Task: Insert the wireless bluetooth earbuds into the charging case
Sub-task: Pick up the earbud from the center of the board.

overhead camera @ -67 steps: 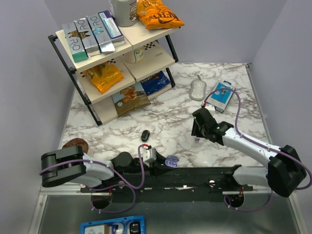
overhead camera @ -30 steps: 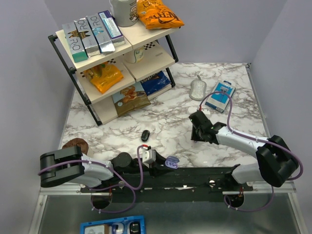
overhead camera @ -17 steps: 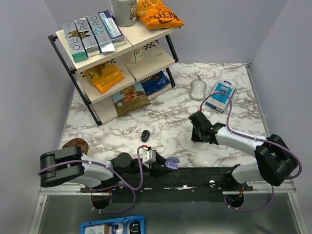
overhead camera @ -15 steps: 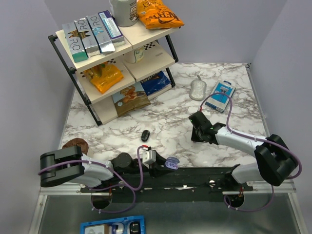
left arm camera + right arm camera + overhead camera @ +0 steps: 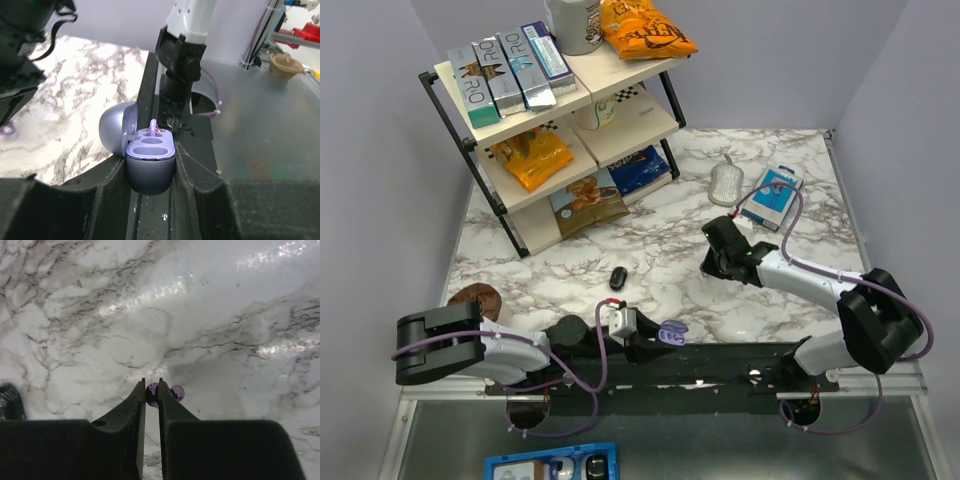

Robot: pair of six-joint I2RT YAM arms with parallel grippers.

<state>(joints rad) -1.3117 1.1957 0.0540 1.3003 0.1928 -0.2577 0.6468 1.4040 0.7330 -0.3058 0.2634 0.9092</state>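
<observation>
The earbud's larger round end is covered by my right gripper's fingers. Next, I open them, back off and pinch the earbud's near edge (image 5: 156,405), so that end stays clear ahead.
The charging case (image 5: 149,165) is lavender, its lid swung open to the left and its sockets facing up. My left gripper (image 5: 150,172) is shut on its body, and in the top view it sits low at the near edge, the case (image 5: 671,333) at its tip. My right gripper (image 5: 151,385) is shut on one small glossy purple-and-dark earbud (image 5: 152,395) above the marble. The other end of the same clip earbud (image 5: 177,393) shows just right of the right finger. In the top view the right gripper (image 5: 710,262) hides the earbud it holds.
A small black oval object (image 5: 618,277) lies on the marble between the arms. A grey mouse (image 5: 726,183) and a blue box (image 5: 772,195) lie at the far right. A stocked shelf rack (image 5: 560,120) fills the far left. A brown object (image 5: 475,297) sits near the left arm.
The right gripper's jaws have narrowed onto the earbud, and the arm has shifted left and slightly farther from the base. The left arm has barely moved with the case.
</observation>
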